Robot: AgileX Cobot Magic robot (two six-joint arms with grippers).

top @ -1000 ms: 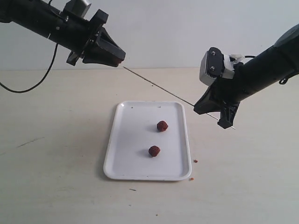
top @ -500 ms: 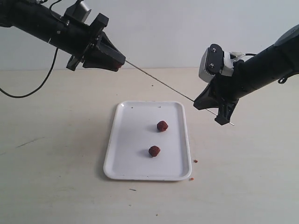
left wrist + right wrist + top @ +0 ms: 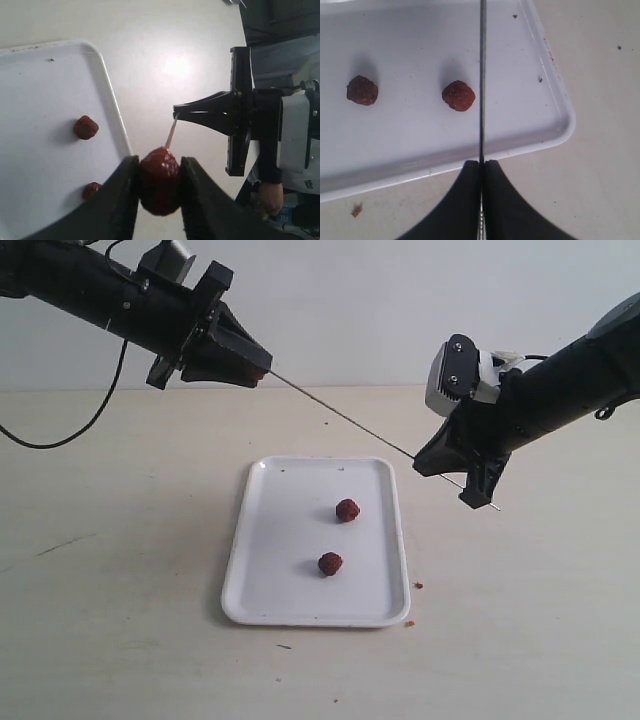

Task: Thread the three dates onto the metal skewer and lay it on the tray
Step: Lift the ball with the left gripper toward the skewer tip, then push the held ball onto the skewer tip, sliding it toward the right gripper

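Observation:
Next, my left gripper lets go of the date on the thin metal skewer (image 3: pixel 312 393) (image 3: pixel 169 142) in the air above the tray's far edge.
My left gripper (image 3: pixel 258 370) is shut on one dark red date (image 3: pixel 159 181), held in the air above and left of the white tray (image 3: pixel 270 580). The thin metal skewer (image 3: pixel 340 418) runs from that date down to my right gripper (image 3: pixel 420 462), which is shut on it; its tip enters the date (image 3: pixel 171 136). The skewer's tail sticks out past the right gripper toward the table. Two more dates lie on the tray: one (image 3: pixel 347 510) near its middle right, one (image 3: pixel 330 563) closer to the front. The right wrist view shows both dates (image 3: pixel 458 95) (image 3: pixel 362 90) below the skewer (image 3: pixel 482 75).
The tray (image 3: pixel 555 135) lies on a pale wooden table. Small reddish crumbs (image 3: pixel 418 585) sit on the table just right of the tray's front corner. A black cable (image 3: pixel 60 425) hangs from the left arm at the far left.
The left gripper with its date has shifted slightly right along the skewer line. The right gripper and skewer rose a little a second ago and have stayed put since.

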